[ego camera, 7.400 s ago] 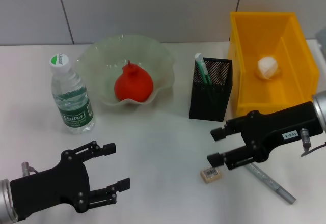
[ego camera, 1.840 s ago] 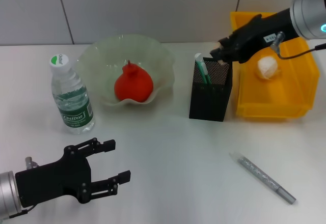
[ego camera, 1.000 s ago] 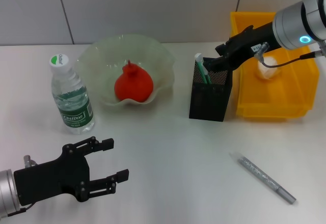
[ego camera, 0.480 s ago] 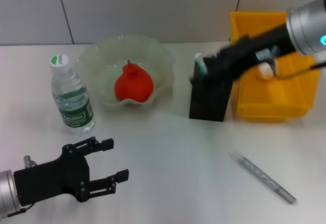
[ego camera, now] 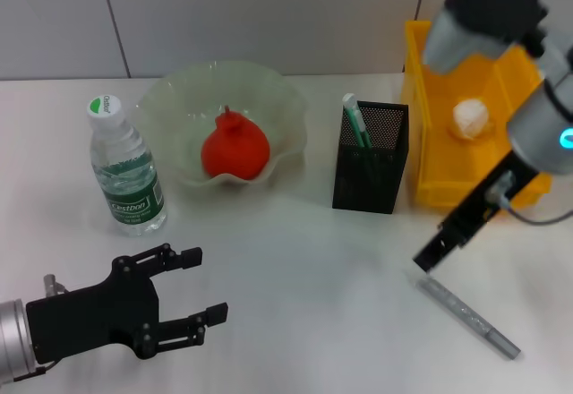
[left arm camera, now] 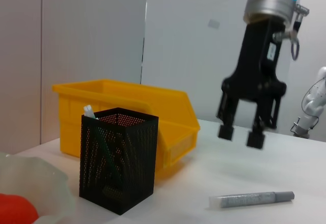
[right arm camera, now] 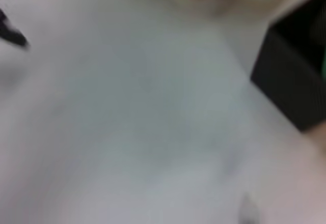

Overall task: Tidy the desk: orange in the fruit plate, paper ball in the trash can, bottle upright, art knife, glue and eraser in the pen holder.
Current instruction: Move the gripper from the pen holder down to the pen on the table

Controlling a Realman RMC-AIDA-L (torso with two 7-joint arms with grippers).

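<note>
Next, my right gripper grips the body of the glue (ego camera: 446,295), near the end that points toward the pen holder.
The orange (ego camera: 235,146) lies in the fruit plate (ego camera: 179,89). To its left the bottle (ego camera: 125,170) stands upright. The art knife (ego camera: 355,121) sticks out of the pen holder (ego camera: 370,157). The paper ball (ego camera: 472,118) rests in the trash can (ego camera: 430,161). On the table at the front right lies the glue (ego camera: 466,313). My right gripper (ego camera: 427,259) hangs open just above the glue's end that points toward the pen holder. The left wrist view shows the right gripper (left arm camera: 240,135) empty over the glue (left arm camera: 251,199). My left gripper (ego camera: 192,300) is parked open at the front left. The eraser is hidden.
The pen holder (left arm camera: 118,165) stands close beside the trash can (left arm camera: 137,107), a short way behind the glue. A grey wall runs along the table's far edge. Bare tabletop lies between my two grippers.
My right gripper has left the pen holder's top and swung down and forward to hang over the glue's end. The left arm has stayed still.
</note>
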